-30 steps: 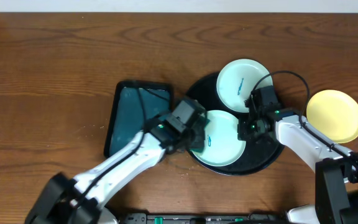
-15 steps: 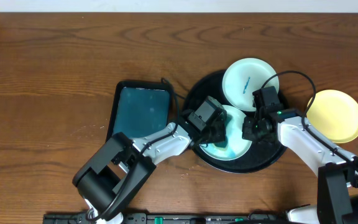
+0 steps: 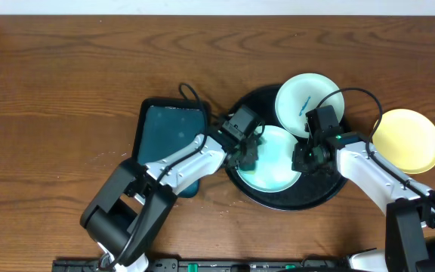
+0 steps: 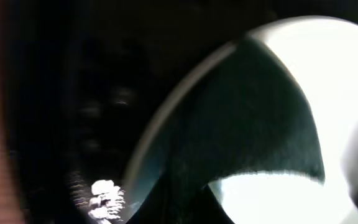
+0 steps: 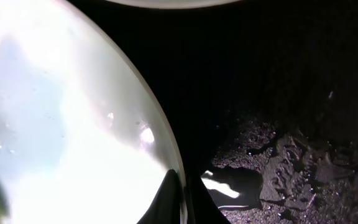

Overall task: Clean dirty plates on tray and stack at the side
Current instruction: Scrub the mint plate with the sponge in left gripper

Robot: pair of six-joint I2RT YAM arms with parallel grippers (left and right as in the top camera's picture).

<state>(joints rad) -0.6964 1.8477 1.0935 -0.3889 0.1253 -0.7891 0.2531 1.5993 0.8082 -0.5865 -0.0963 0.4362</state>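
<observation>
My left gripper should release the dark green sponge, now pressed on the lower mint plate, in the near end of the teal rectangular tray (image 3: pixel 172 172).
The black tray (image 3: pixel 319 189) holds two mint plates. The lower mint plate (image 3: pixel 276 162) shows no smear where it is in view. The upper mint plate (image 3: pixel 308 92) has a blue smear and overlaps the tray's far rim. The yellow plate (image 3: pixel 406 140) lies on the table to the right. My left gripper (image 3: pixel 248 149) is over the lower plate's left edge, shut on a dark sponge (image 4: pixel 247 124) pressed on the plate (image 4: pixel 328 74). My right gripper (image 3: pixel 302 155) is shut on that plate's right rim (image 5: pixel 166 143), one finger (image 5: pixel 166 202) on each side.
A teal rectangular tray (image 3: pixel 166 136) lies left of the black tray, partly under my left arm. Bare wooden table (image 3: pixel 66 91) lies to the left and back. The wet black tray floor (image 5: pixel 291 162) shows in the right wrist view.
My left gripper has come down with the sponge onto the lower plate's left edge. That plate's blue smear no longer shows. My right gripper has held the rim in place.
</observation>
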